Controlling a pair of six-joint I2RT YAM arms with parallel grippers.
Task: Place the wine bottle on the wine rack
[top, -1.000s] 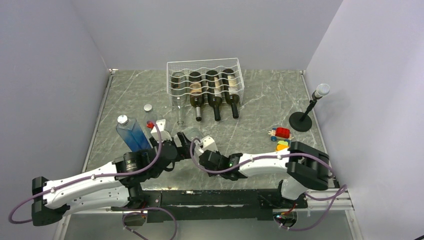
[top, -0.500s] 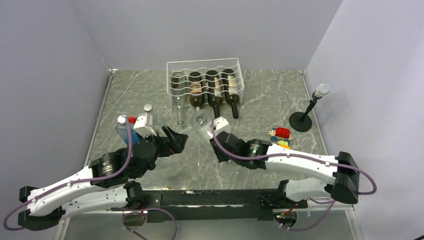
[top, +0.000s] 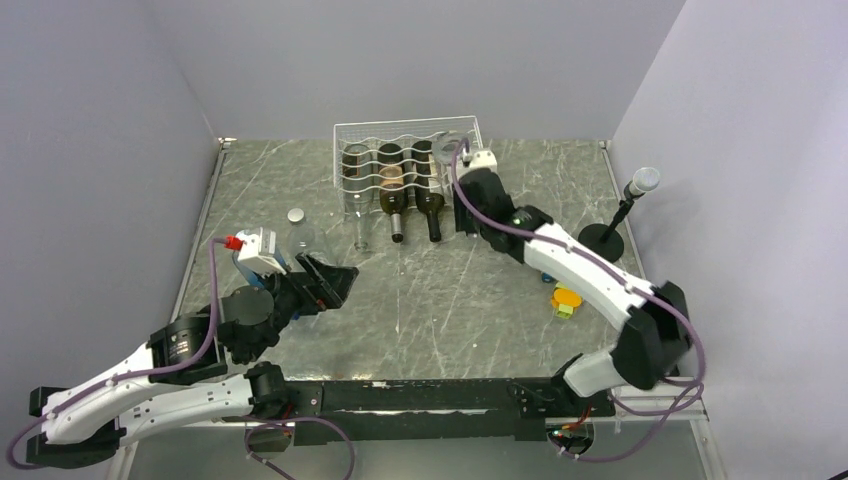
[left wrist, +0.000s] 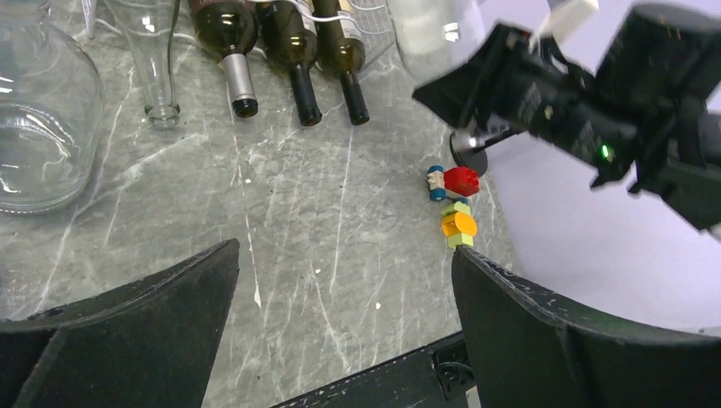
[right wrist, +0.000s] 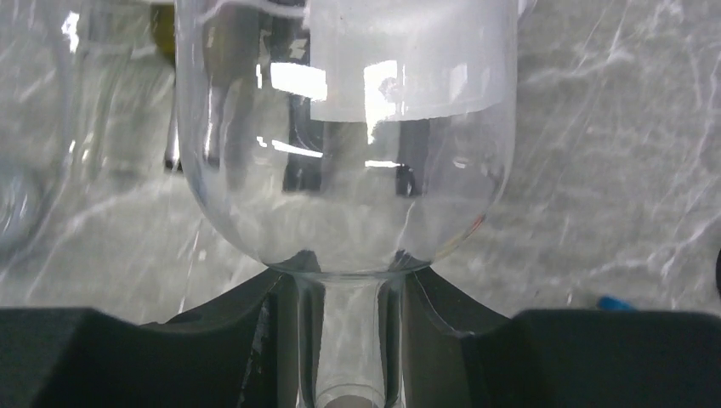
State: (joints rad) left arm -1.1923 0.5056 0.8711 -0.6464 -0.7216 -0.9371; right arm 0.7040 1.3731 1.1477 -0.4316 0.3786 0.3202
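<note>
I will let go of the clear wine bottle with my right gripper, setting it free on top of the wine rack's end [top: 461, 150] nearest the black stand.
The wine rack [top: 350, 135] is a white wire box at the back of the table. It holds a clear bottle at its left and three dark bottles [top: 428, 190] lying with necks toward me; its right end is hidden by my right arm. My right gripper [top: 463, 178] is shut on the neck of a clear wine bottle [top: 446, 150] and holds it over the rack's right end. In the right wrist view both fingers clamp the neck [right wrist: 349, 340] under the bottle's body [right wrist: 349, 127]. My left gripper [top: 328, 284] is open and empty above the table's left front, also shown in the left wrist view [left wrist: 344, 323].
A clear glass jug [top: 297, 230] and a blue bottle [top: 247, 265] stand at the left, the jug also in the left wrist view [left wrist: 38, 127]. Coloured toy blocks [top: 563, 298] lie at the right. A black stand with a grey ball top [top: 610, 228] is by the right wall.
My right gripper has carried the clear bottle from the table's front middle back to the rack's right end. My left gripper has risen, open.
</note>
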